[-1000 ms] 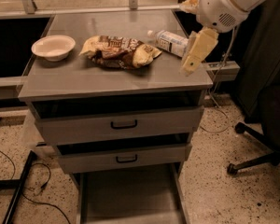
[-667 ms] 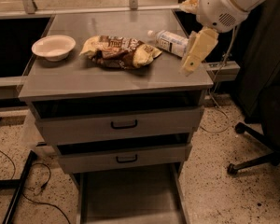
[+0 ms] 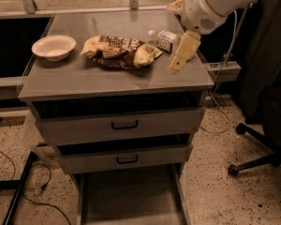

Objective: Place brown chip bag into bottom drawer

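Note:
The robot's gripper needs to close on the pale yellow end (image 3: pixel 144 54) of the brown chip bag, the end that is nearest the clear bottle.
The brown chip bag (image 3: pixel 118 52) lies crumpled on the grey cabinet top (image 3: pixel 84 76), near the middle, with pale yellow ends and white lettering. My gripper (image 3: pixel 174 67) hangs from the white arm (image 3: pixel 210 3) at the right side of the top. It points down and left, a short way right of the bag and apart from it, holding nothing I can see. The bottom drawer (image 3: pixel 126 196) is pulled out at floor level, a shallow grey tray with a bare floor.
A white bowl (image 3: pixel 54 47) sits at the left of the top. A clear bottle with a white label (image 3: pixel 166 40) lies behind the gripper. Two grey drawers with black handles (image 3: pixel 124 125) stand closed. An office chair base (image 3: pixel 253 161) stands at the right, cables at the left.
My gripper has moved a little to the left, toward the chip bag. The bag, bowl, bottle and drawers have not moved.

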Controlling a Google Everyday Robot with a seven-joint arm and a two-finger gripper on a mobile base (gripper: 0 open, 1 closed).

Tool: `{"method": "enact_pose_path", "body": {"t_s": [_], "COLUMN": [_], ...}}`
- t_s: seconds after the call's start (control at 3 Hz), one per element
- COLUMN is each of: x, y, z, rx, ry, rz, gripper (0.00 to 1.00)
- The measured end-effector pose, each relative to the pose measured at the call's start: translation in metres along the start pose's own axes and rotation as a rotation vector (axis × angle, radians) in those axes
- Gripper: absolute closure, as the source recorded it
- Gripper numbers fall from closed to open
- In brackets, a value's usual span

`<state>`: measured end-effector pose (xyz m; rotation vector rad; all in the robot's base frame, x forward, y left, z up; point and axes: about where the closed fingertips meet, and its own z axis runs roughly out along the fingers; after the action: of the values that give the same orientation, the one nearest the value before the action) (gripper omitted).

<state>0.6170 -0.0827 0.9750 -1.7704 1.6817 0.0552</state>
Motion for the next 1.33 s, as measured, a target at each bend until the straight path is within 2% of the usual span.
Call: {"method": "enact_pose_path", "body": {"t_s": [0.67,1.33], "x": [-0.013,-0.026], "y": [-0.029,-0.037], "z": [0.060,0.122], "rx": [-0.075,-0.168], "ry": [-0.042,-0.094], "rz": [-0.052,-0.093], "gripper": [0.00,0.00]}}
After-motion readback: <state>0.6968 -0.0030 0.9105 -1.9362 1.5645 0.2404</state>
